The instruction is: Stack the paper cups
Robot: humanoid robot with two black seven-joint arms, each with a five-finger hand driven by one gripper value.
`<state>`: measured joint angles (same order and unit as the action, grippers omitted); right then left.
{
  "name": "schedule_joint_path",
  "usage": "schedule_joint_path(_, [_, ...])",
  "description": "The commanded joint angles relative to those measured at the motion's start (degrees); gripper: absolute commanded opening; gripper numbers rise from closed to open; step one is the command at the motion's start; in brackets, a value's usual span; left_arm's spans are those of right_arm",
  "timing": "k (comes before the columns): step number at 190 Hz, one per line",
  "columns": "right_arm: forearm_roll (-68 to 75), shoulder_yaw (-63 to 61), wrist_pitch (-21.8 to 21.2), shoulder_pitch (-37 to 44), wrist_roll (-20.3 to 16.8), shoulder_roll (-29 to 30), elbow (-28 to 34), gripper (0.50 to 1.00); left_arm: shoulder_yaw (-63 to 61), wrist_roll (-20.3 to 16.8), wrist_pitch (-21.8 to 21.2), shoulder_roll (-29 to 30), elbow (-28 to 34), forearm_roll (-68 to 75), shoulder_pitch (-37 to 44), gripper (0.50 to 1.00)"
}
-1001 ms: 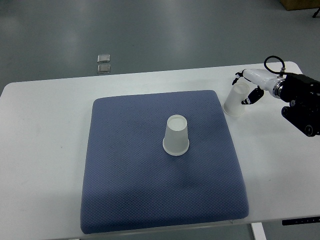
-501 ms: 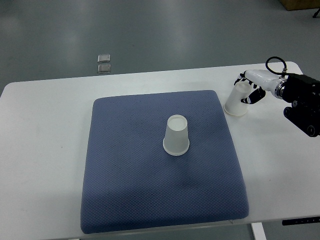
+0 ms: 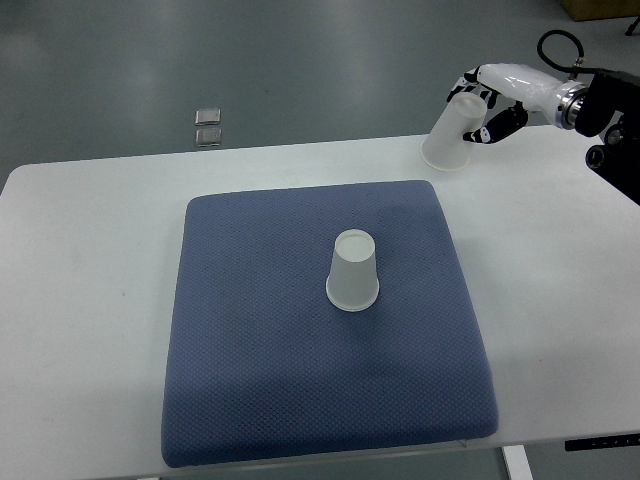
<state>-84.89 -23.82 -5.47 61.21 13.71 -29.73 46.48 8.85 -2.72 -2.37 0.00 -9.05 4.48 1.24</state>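
Observation:
An upside-down white cup stands on the blue mat. Next, my right gripper lets go of its paper cup, now above the table's far edge, over the upside-down white cup [image 3: 357, 243].
One white paper cup [image 3: 353, 271] stands upside down near the middle of the blue mat [image 3: 260, 370]. A second white paper cup [image 3: 451, 134], also mouth down and tilted, hangs in the air above the table's far right edge. My right hand [image 3: 484, 104] is shut on that cup, fingers wrapped round its upper part, with the arm coming in from the upper right. The left arm does not show.
The blue mat lies on a white table [image 3: 80, 300]. Two small metal plates [image 3: 208, 127] sit on the grey floor beyond the table's far edge. A brown box corner [image 3: 598, 8] shows at the top right.
My right hand has lifted the second cup off the table and carried it up and toward the far edge. The cup on the mat has stayed put.

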Motion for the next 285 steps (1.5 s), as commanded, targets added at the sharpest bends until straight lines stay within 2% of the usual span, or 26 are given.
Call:
schedule_joint_path(1, [2.2, -0.3, -3.1, 0.6, 0.2, -2.2, 6.4, 0.500, -0.1, 0.0, 0.0, 0.0, 0.0, 0.0, 0.0, 1.000])
schedule_joint_path(24, [4.7, -2.0, -8.2, 1.3, 0.4, -4.8, 14.1, 0.500, 0.0, 0.0, 0.0, 0.0, 0.0, 0.0, 0.0, 1.000])
schedule_joint_path(74, [6.4, -7.3, -18.0, 1.4, 0.3, -6.0, 26.0, 0.500, -0.1, 0.0, 0.0, 0.0, 0.0, 0.0, 0.0, 1.000])
schedule_joint_path(114, [6.3, -7.2, -19.3, 1.1, -0.3, -5.7, 31.2, 0.500, 0.0, 0.0, 0.0, 0.0, 0.0, 0.0, 0.0, 1.000])
schedule_joint_path(285, [-4.2, -6.3, -18.9, -1.7, -0.4, -3.8, 33.2, 0.500, 0.0, 0.0, 0.0, 0.0, 0.0, 0.0, 0.0, 1.000])
